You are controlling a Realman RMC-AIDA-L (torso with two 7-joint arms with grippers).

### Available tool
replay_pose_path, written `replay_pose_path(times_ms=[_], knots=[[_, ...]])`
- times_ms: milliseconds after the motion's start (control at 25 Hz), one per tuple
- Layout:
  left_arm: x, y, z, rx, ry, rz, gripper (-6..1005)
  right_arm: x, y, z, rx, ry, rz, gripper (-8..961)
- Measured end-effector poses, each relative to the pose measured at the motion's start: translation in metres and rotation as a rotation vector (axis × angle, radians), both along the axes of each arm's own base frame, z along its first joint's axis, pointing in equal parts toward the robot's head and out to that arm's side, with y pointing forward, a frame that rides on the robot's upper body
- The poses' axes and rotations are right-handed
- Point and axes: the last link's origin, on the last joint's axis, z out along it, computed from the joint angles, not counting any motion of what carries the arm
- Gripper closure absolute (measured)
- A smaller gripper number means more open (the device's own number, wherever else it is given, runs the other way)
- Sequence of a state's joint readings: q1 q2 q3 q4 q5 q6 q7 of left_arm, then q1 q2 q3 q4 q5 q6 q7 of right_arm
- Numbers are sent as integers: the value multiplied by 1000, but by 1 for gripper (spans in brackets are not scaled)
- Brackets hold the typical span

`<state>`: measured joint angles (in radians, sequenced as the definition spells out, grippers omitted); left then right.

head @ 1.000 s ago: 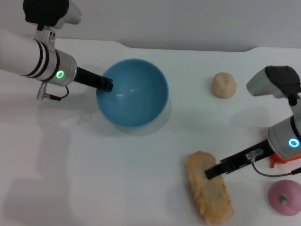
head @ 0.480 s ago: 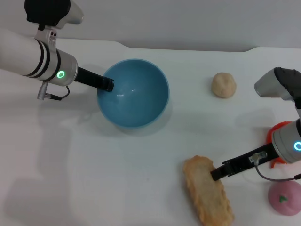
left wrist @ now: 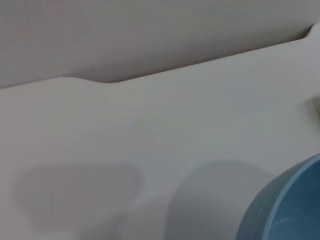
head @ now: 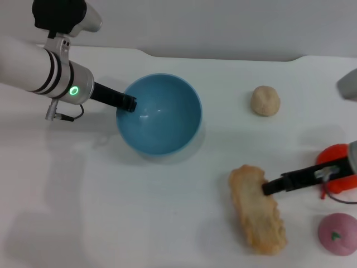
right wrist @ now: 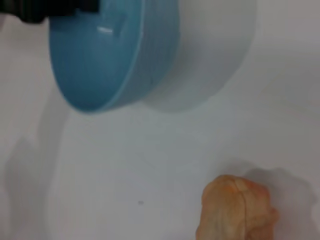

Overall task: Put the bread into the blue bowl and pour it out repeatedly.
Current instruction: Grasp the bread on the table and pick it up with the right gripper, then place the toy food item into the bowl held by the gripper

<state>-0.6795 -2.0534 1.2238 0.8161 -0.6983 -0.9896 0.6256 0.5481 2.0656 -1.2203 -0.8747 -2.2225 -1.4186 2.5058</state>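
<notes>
My right gripper is to let go of the bread, which now lies near the front, in the blue bowl, over the open table (head: 220,133) toward the beige ball.
The blue bowl (head: 162,114) is held up left of centre above the white table, and my left gripper (head: 129,104) is shut on its left rim. The bowl also fills a corner of the left wrist view (left wrist: 285,212). In the right wrist view the bowl (right wrist: 105,60) shows with the left arm's dark fingers (right wrist: 50,7) at its rim. The bread (head: 255,215) hangs pale tan side up from my right gripper above the front right. My right gripper (head: 269,187) is shut on its upper right edge. One end of the bread (right wrist: 235,207) shows in the right wrist view.
A small round beige ball (head: 265,100) sits at the back right. A pink dome-shaped toy (head: 337,234) lies at the front right corner, with an orange-red object (head: 333,162) just behind it by my right wrist. The table's rear edge (head: 223,58) runs behind the bowl.
My right gripper pulled back to the right and lifted the bread with it, up, right and slightly away from the front edge. The left gripper and bowl shifted a little to the right.
</notes>
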Motion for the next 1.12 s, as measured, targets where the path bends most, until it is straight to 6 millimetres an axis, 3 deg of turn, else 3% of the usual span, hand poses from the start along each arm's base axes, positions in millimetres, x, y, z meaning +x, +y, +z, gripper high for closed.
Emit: replay_pose_path(times_ms=[320, 600, 760, 920, 1120], knots=[[-2, -6, -5, -75, 41, 18, 1000, -1, 2, 41, 104, 104, 27, 942], [10, -17, -28, -236, 101, 23, 1000, -39, 18, 62, 165, 222, 185, 943], [24, -21, -45, -283, 133, -1, 999, -68, 33, 66, 230, 282, 293, 942], [43, -27, -60, -329, 116, -39, 1000, -76, 39, 64, 263, 336, 341, 940], [59, -26, -63, -328, 46, -56, 1000, -73, 39, 53, 248, 372, 356, 938]])
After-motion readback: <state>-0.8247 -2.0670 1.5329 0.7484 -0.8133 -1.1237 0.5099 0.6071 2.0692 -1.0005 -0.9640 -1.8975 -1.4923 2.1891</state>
